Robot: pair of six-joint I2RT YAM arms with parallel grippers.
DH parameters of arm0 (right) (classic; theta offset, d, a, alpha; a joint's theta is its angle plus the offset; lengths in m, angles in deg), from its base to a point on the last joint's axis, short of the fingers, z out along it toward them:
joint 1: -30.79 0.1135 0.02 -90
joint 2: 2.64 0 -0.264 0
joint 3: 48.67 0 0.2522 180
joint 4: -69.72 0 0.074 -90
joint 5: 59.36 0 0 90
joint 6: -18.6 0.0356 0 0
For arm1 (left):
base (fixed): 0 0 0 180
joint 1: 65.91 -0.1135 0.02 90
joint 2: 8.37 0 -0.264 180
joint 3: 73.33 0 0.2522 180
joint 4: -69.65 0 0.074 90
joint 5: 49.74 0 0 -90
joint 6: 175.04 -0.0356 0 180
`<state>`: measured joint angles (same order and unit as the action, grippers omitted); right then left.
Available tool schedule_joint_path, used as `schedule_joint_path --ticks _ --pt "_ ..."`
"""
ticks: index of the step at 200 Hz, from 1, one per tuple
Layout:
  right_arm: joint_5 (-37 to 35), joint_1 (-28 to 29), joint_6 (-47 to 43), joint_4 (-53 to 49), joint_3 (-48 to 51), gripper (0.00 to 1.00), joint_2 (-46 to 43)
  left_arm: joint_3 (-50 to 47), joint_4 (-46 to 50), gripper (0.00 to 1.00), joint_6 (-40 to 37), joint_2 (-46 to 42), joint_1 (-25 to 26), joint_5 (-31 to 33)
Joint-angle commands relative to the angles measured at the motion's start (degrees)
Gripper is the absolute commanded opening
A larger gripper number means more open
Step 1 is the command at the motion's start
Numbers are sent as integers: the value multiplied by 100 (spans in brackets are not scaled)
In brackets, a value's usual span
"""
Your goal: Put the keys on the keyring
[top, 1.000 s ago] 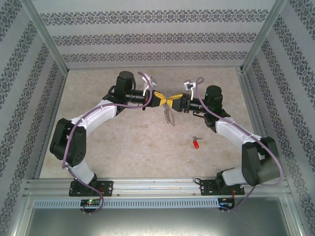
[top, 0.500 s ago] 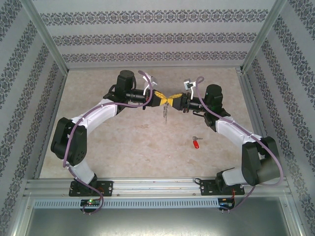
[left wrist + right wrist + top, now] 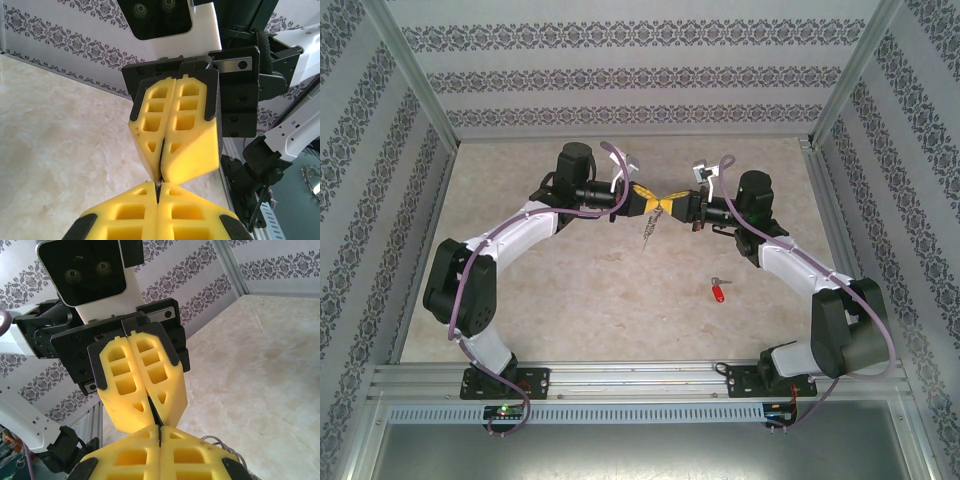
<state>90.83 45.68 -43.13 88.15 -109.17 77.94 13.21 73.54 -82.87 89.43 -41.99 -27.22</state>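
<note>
My left gripper should open and back away while my right gripper turns the keyring, as it hangs edge-on below my grippers' fingers, and then take its wire [image 3: 658, 210].
My left gripper [image 3: 653, 202] and right gripper [image 3: 669, 205] meet tip to tip above the middle of the table, both shut on the keyring [image 3: 648, 229]. Its thin silvery loop hangs below them, slanting down to the left. In the left wrist view a sliver of metal shows at my left gripper [image 3: 159, 186], with the right arm's yellow fingers [image 3: 185, 130] pressed against it. In the right wrist view my right gripper [image 3: 160, 430] is shut, and part of the keyring's wire [image 3: 223, 444] curves out beside it. The red-headed key [image 3: 719, 291] lies on the table to the front right.
The marble-look tabletop [image 3: 570, 290] is enclosed by patterned walls and aluminium posts. A metal rail [image 3: 640, 378] runs along the near edge by the arm bases.
My right gripper has closed onto the keyring. The hanging loop has swung from slanting right to slanting left. The arms and the key have stayed put.
</note>
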Motion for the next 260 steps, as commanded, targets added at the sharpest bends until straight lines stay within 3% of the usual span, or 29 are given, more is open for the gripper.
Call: schedule_joint_path --ticks 1,27,42,57,65,91,117,156,204,260 --pt "84 79 -121 49 -72 0 -16 114 -515 0 116 11 26 -256" --pt "65 84 -146 60 -45 0 -31 114 -547 0 142 11 27 -240" --pt "-16 73 -156 84 -12 0 -43 92 -628 6 213 2 32 -191" --pt "-148 53 -164 131 23 0 -83 0 -900 22 431 -41 9 -28" --pt "-254 31 -161 160 63 0 -109 -78 -1128 24 590 -79 -38 96" --pt "-422 -48 -65 351 103 0 -171 -533 -2586 35 1807 -208 -305 459" --pt "-582 -78 54 519 100 0 -233 -930 -3971 37 3047 -157 -513 709" --pt "-950 -70 542 1249 167 0 -228 -1177 -4580 37 3954 -26 -528 973" --pt "-1469 -4 1235 2339 187 0 -31 -1349 -6376 37 5496 442 -496 1057" --pt "-1585 134 1761 3057 -22 0 439 -1403 -6757 37 5759 592 -323 1135"
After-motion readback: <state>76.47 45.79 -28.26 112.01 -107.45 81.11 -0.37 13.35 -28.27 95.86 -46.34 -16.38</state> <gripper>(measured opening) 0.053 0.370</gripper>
